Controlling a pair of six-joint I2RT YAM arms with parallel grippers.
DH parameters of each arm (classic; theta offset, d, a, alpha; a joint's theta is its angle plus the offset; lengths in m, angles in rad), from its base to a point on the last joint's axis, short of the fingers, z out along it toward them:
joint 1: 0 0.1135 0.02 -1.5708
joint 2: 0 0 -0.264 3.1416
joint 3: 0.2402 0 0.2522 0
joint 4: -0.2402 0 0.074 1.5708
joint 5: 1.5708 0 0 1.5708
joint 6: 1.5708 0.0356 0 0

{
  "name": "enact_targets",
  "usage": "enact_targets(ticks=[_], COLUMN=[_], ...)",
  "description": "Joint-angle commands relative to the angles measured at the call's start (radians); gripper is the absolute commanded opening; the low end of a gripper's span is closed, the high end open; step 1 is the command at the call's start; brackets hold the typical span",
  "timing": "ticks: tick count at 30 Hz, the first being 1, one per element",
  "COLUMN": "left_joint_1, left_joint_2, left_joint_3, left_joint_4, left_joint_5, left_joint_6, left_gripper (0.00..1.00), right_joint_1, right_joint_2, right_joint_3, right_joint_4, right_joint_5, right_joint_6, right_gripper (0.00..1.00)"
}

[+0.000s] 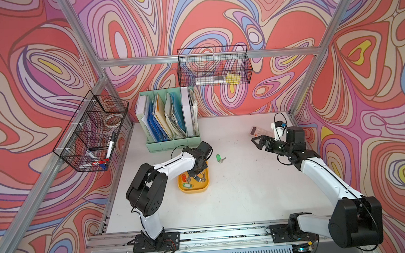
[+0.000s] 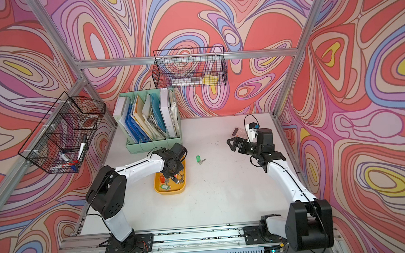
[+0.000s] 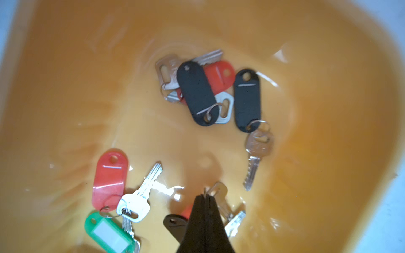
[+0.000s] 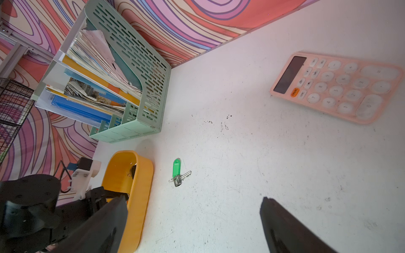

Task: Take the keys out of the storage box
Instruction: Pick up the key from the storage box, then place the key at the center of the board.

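Observation:
The silver key, now down inside the yellow storage box, will be let go by my left gripper on the table (image 1: pixel 225 174) next to the yellow storage box, closer to me than the green-tagged keys.
The yellow storage box (image 1: pixel 194 190) (image 2: pixel 169 191) lies left of the table's middle. My left gripper (image 3: pixel 205 196) (image 1: pixel 194 173) reaches down into the box, shut on the thin ring of a silver key (image 3: pixel 219 190). A black tag (image 3: pixel 173 222) lies right beside its tip. Several more keys lie in the box: two black-tagged sets (image 3: pixel 197 92), two red-tagged ones (image 3: pixel 109 177) and a green-tagged one (image 3: pixel 107 235). One green-tagged set of keys (image 1: pixel 220 158) (image 4: pixel 178 173) lies on the table just right of the box. My right gripper (image 1: pixel 258 143) (image 4: pixel 195 198) hovers open and empty at the right.
A pink calculator (image 4: pixel 337 87) (image 1: pixel 254 130) lies at the back right, near the right gripper. A mint-green file holder (image 1: pixel 172 119) full of folders stands behind the box. Black wire baskets hang on the left wall (image 1: pixel 93 131) and the back wall (image 1: pixel 213 66).

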Motion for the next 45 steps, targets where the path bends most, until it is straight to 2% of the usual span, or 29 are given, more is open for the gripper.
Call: enact_targets(ticks=[1, 11, 20, 30, 40, 45], left_joint_1=[-0.025, -0.082, -0.121, -0.162, -0.181, -0.182], left_joint_2=[-0.074, -0.173, -0.052, 0.093, 0.126, 0.165], left_joint_3=[0.007, 0.036, 0.218, 0.304, 0.226, 0.25], left_joint_4=[0.045, 0.161, 0.167, 0.171, 0.089, 0.065], left_joint_5=[-0.067, -0.069, 0.045, 0.187, 0.21, 0.219], left_joint_6=[0.1, 0.306, 0.414, 0.416, 0.381, 0.392], left_gripper=[0.0, 0.0, 0.0, 0.0, 0.0, 0.0], right_joint_1=[-0.001, -0.001, -0.001, -0.001, -0.001, 0.0], right_joint_2=[-0.004, -0.003, -0.001, -0.014, -0.007, -0.011], right_joint_3=[0.009, 0.019, 0.022, 0.016, 0.013, 0.006], right_joint_4=[-0.015, -0.015, -0.014, -0.015, -0.009, -0.01], right_joint_5=[0.008, 0.007, 0.006, 0.015, 0.012, 0.011], right_joint_6=[-0.014, -0.014, -0.012, -0.014, -0.014, -0.011], right_gripper=[0.98, 0.98, 0.98, 0.98, 0.98, 0.98])
